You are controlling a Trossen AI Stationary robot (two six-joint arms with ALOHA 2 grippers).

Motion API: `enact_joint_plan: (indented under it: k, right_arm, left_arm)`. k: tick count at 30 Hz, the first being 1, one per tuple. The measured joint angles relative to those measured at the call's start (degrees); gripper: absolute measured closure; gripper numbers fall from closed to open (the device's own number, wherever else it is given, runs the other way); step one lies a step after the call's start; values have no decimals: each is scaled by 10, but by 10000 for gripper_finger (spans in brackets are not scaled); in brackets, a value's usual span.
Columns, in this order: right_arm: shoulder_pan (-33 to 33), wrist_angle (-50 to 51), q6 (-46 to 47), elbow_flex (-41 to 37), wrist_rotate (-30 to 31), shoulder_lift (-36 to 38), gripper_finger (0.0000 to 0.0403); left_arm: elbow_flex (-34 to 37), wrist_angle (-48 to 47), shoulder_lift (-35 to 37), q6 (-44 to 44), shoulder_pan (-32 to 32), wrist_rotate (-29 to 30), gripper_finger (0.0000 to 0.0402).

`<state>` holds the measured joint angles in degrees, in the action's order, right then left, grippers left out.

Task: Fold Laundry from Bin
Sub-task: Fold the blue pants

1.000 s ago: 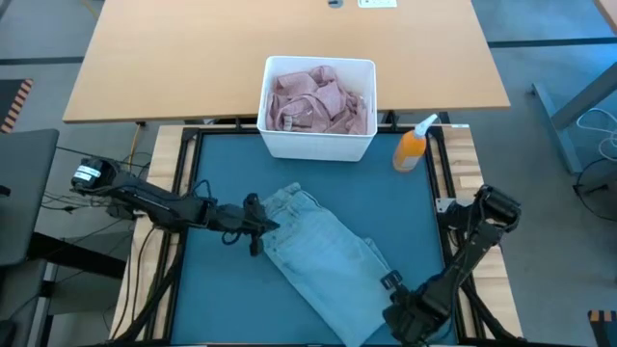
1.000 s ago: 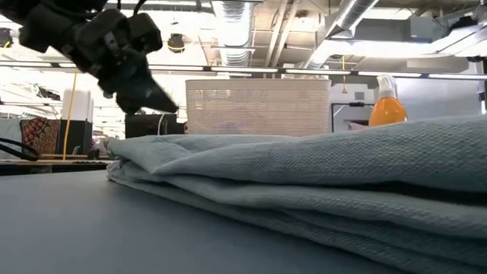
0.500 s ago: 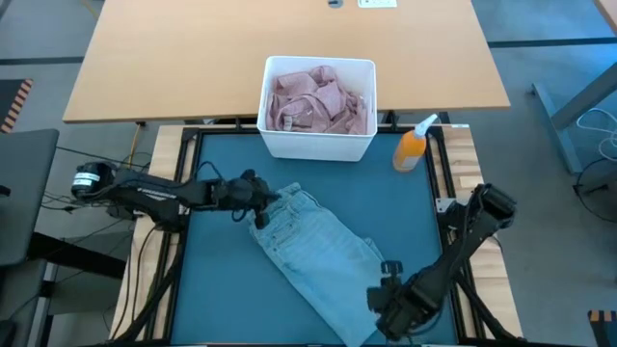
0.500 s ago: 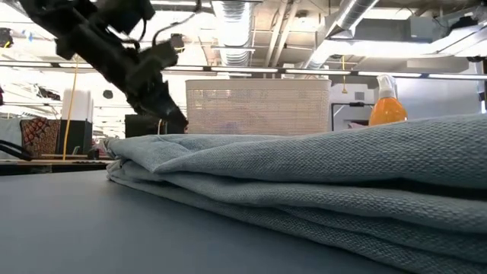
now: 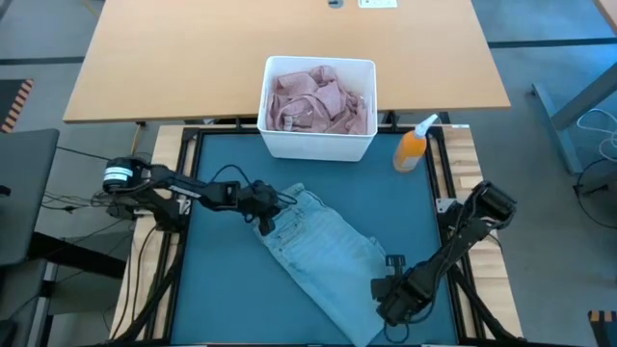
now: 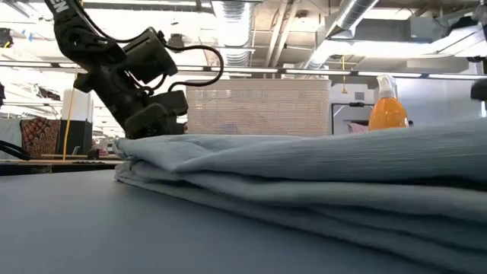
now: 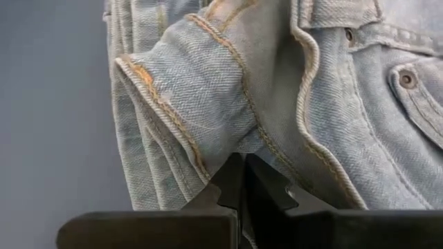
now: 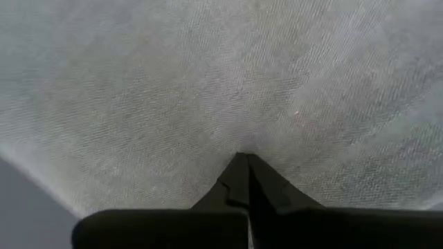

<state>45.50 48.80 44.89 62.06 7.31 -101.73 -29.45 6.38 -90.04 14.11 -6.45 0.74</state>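
Observation:
My left gripper needs to slide the jeans' waist end with closed fingers onto the bare teal mat (image 5: 247,268) next to their long slanting near edge, as the jeans still lie slanted.
Light blue denim jeans (image 5: 323,255) lie folded on the teal mat (image 5: 217,289), slanting from the waist end at the middle left to the leg end at the near right. My left gripper (image 5: 268,220) is shut at the waist end (image 7: 180,90); it also shows in the low view (image 6: 148,122). My right gripper (image 5: 390,287) points down, shut, at the jeans' near right edge. The white bin (image 5: 318,146) stands at the mat's far edge with a dusty pink shirt (image 5: 318,101) inside. My left gripper has its shut fingertips (image 7: 235,166) against the jeans just under the turned-over waistband corner (image 7: 208,138), slanting down from the table's left. Whether any cloth is caught between them, I cannot tell. The jeans lie flat on the mat. My right gripper rests its shut fingertips on the jeans' top layer (image 8: 242,142), coming from above and pointing down. The denim puckers in toward the fingertips. The jeans stay flat on the mat; the high view hides the contact under the wrist.
An orange spray bottle (image 5: 412,149) stands at the mat's far right corner, right of the bin. A light wooden table (image 5: 193,58) lies beyond the bin. Bare mat shows left of the jeans and along the near left.
My left gripper has swung toward the table's right and come down, tipping steeper, onto the jeans' waist end. My right gripper has shifted a little toward the far left, onto the jeans' near right edge. The jeans have stayed where they were.

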Motion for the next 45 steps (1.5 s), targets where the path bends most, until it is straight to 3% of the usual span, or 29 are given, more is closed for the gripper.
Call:
enact_joint_plan:
  k: [4, 8, 14, 21, 25, 29, 33, 36, 39, 45]
  right_arm:
    - [-29, -7, -21, -56, 10, 27, 363]
    - [-80, 8, -51, -101, 54, 69, 366]
    - [-192, -4, -119, -144, 107, 139, 388]
    - [-346, -57, -258, -148, 119, 176, 364]
    - [-422, -90, -330, -136, 114, 192, 370]
    - [-464, -84, -359, -94, 95, 215, 386]
    - [-456, -86, -343, -48, 67, 249, 388]
    - [-410, -106, -278, -33, 65, 266, 385]
    - [-334, -144, -229, -40, 66, 265, 385]
    - [-191, -165, -124, -51, 150, 203, 385]
  left_arm:
    - [-1, -23, 7, 42, 40, 20, 401]
    - [4, -87, 53, 90, 95, -27, 401]
    - [8, -175, 127, 172, 188, -55, 402]
    - [8, -172, 143, 281, 310, -93, 401]
    - [4, -142, 145, 282, 350, -104, 401]
    - [-37, -202, 171, 230, 358, -91, 401]
    - [-113, -378, 217, 175, 357, -5, 401]
    - [-157, -483, 251, 154, 357, 87, 401]
    - [-150, -487, 279, 116, 356, 149, 401]
    - [-85, -394, 290, 18, 316, 161, 401]
